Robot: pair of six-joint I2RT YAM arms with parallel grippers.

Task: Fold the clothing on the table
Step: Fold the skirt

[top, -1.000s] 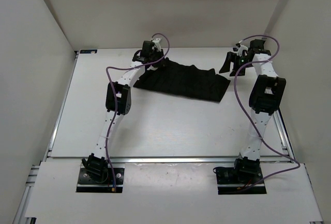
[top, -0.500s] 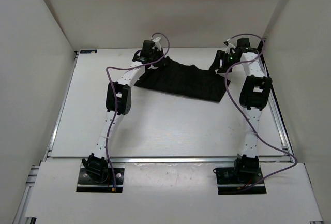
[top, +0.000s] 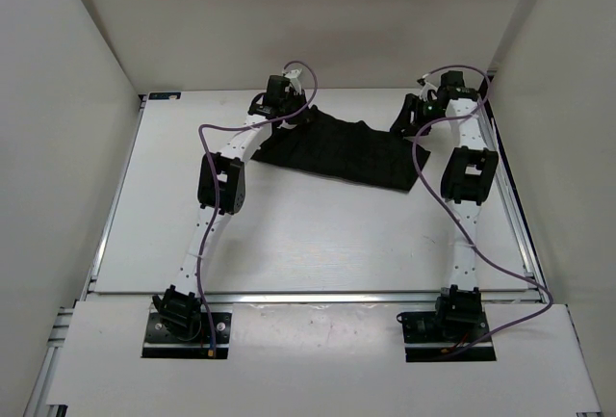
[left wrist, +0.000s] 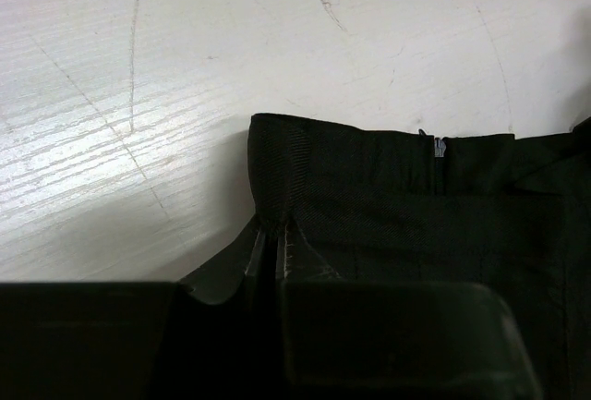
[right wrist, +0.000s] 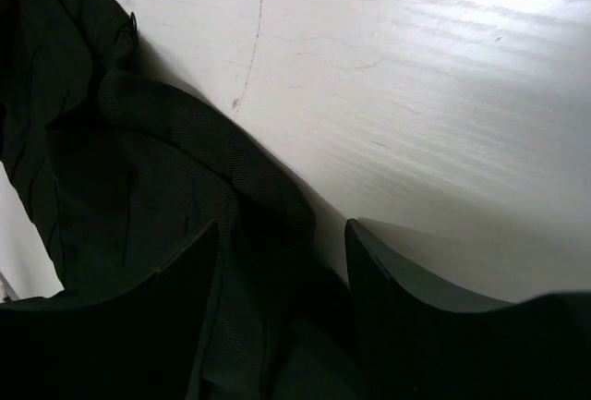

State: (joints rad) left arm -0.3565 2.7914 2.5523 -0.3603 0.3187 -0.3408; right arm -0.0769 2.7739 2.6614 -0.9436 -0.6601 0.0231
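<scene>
Next, I will draw the left waistband corner back toward my base and release it with my left gripper, at the far edge of the clothing [top: 301, 157].
The clothing [top: 346, 152] is a black garment spread flat across the far middle of the white table [top: 289, 234]. My left gripper [top: 289, 117] is at its far left corner. In the left wrist view this gripper [left wrist: 274, 238] is shut on the waistband corner of the clothing [left wrist: 416, 197], with a small zipper [left wrist: 439, 146] further along that band. My right gripper [top: 404, 123] is at the far right corner. In the right wrist view it [right wrist: 282, 243] stands open, its jaws astride a raised fold of the clothing [right wrist: 138, 160].
White walls [top: 77, 99] close in the table on the left, back and right. Metal rails [top: 525, 244] run along the table's edges. Purple cables [top: 433, 186] loop off both arms. The arm bases [top: 183, 325] are bolted at the near edge.
My right arm has swung left to the garment's far right corner, and its jaws have narrowed around the fabric. My left gripper has closed on the far left corner.
</scene>
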